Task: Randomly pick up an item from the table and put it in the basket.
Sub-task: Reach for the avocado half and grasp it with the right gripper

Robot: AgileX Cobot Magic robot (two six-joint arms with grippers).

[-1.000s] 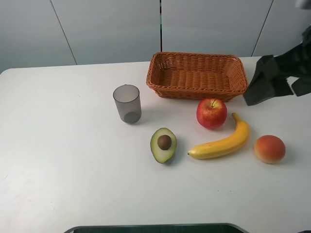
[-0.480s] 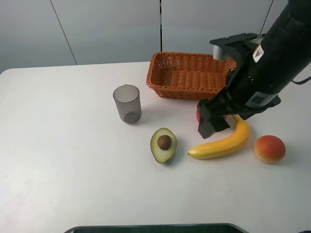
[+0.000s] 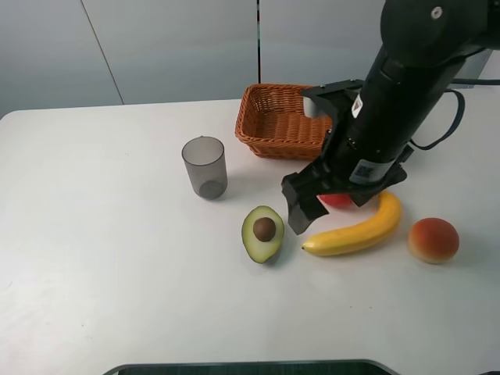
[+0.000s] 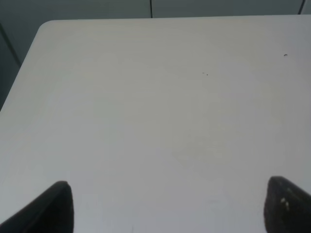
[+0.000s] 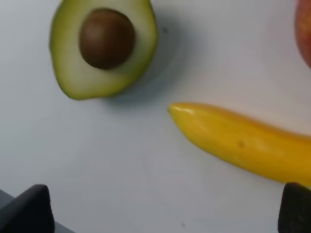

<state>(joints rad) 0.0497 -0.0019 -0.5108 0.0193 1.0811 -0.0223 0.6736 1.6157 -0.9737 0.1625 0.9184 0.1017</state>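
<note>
I move my right gripper to the halved avocado next and close it across its wide part (image 3: 264, 226) (image 5: 108, 38) around the brown pit.
The halved avocado (image 3: 262, 233) lies cut side up on the white table (image 3: 117, 273), brown pit showing. It also shows in the right wrist view (image 5: 103, 46). My right gripper (image 3: 303, 206) hangs open and empty just right of the avocado, above the banana's tip. In the right wrist view its gripper (image 5: 163, 213) has both fingertips (image 5: 29, 208) spread wide, holding nothing. The wicker basket (image 3: 273, 121) stands behind, its right part hidden by the arm. My left gripper (image 4: 170, 208) is open over bare table, out of the exterior high view.
A yellow banana (image 3: 355, 230) lies right of the avocado, also in the right wrist view (image 5: 243, 143). A red apple (image 3: 336, 201) is mostly hidden behind the right arm. An orange-red fruit (image 3: 433, 239) lies far right. A grey translucent cup (image 3: 205, 166) stands left of the basket.
My right arm has swung in from the right edge, across the basket front, to hover between avocado and banana. It now covers the apple. The fruits have not moved.
</note>
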